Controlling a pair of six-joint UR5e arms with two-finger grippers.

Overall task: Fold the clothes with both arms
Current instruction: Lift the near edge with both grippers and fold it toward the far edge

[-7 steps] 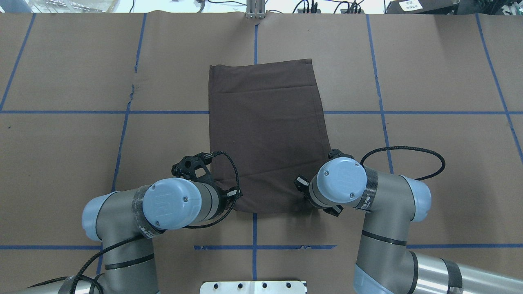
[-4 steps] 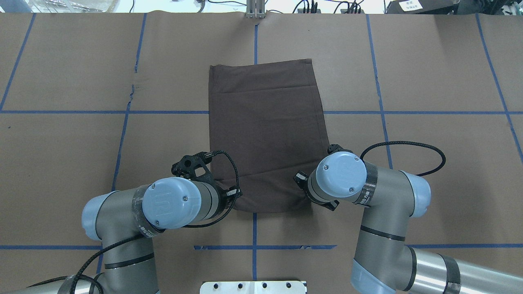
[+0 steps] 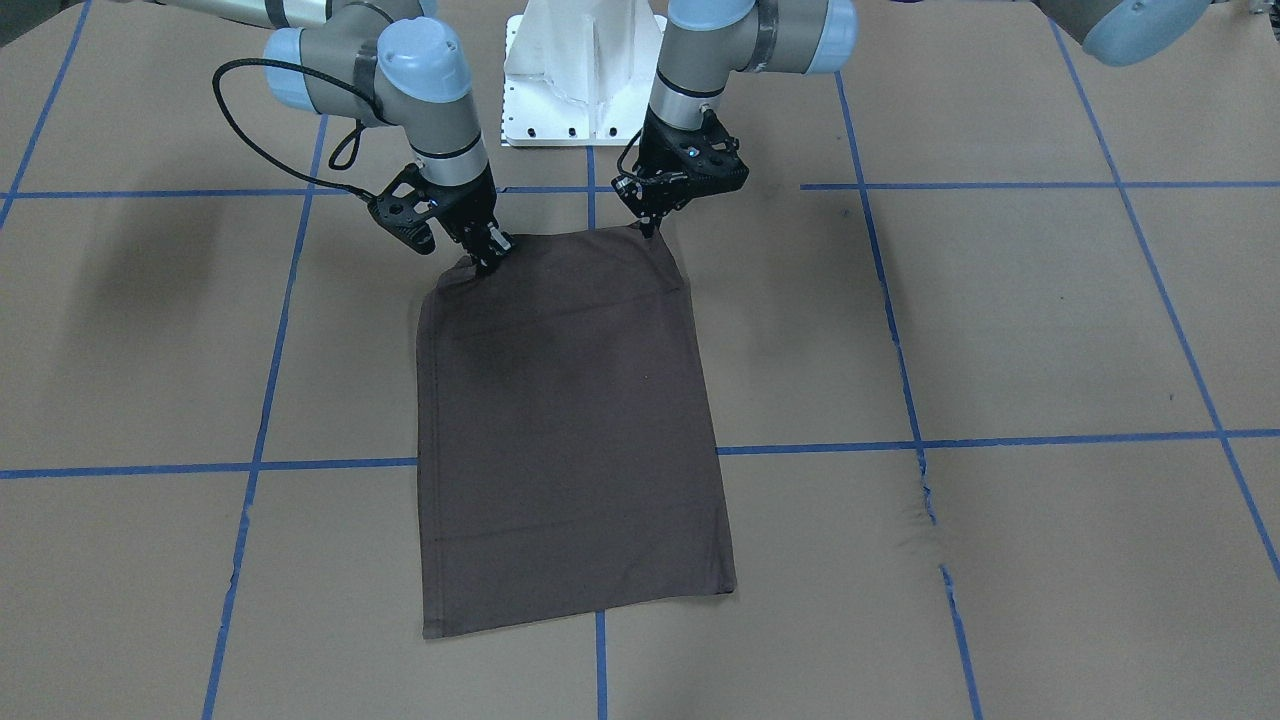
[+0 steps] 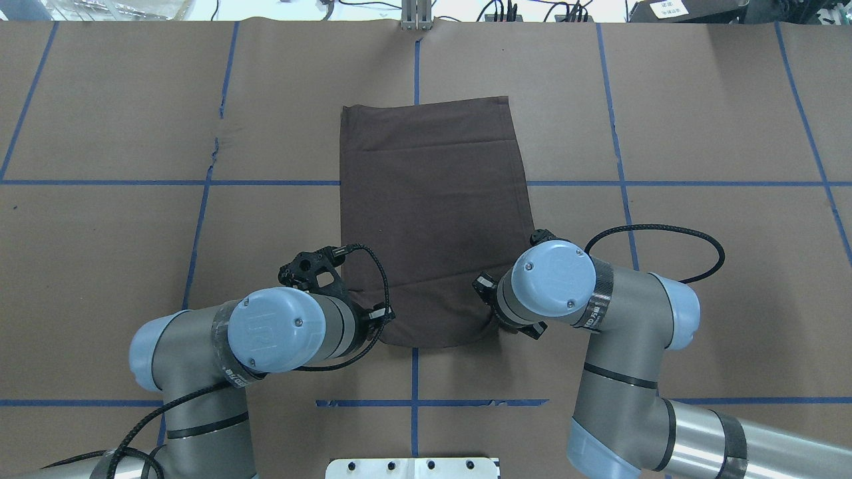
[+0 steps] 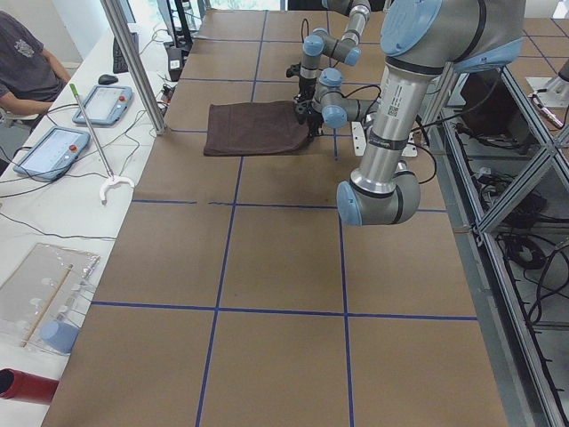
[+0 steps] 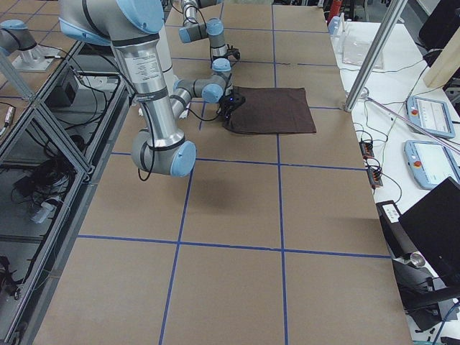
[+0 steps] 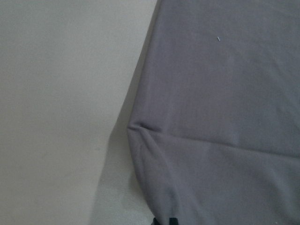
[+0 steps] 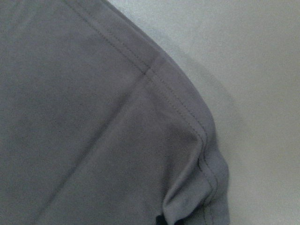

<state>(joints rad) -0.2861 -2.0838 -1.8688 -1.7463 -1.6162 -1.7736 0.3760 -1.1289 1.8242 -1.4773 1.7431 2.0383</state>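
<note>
I should let go of the T-shirt's near corner with my left gripper on the T-shirt's same long edge (image 3: 704,436), next to the crosswise blue tape.
The clothes are one dark brown T-shirt (image 4: 429,199), folded into a long rectangle and lying flat mid-table (image 3: 570,420). My left gripper (image 3: 645,228) is shut on the shirt's near corner on my left. My right gripper (image 3: 488,255) is shut on the other near corner, which is bunched and slightly raised. In the overhead view both wrists hide the fingers. The left wrist view shows cloth (image 7: 225,93) rising toward the jaws. In the right wrist view a stitched hem (image 8: 178,98) curls up toward the jaws.
The white pedestal base (image 3: 585,60) stands behind the shirt's near edge. Blue tape lines (image 4: 200,219) cross the brown table cover. A black cable (image 4: 655,233) loops off my right arm. A seated person (image 5: 27,62) and control tablets (image 5: 49,151) are beyond the far edge.
My right wrist has moved a little toward the shirt's middle and away from me, pulling its near corner inward. My left arm has barely shifted.
</note>
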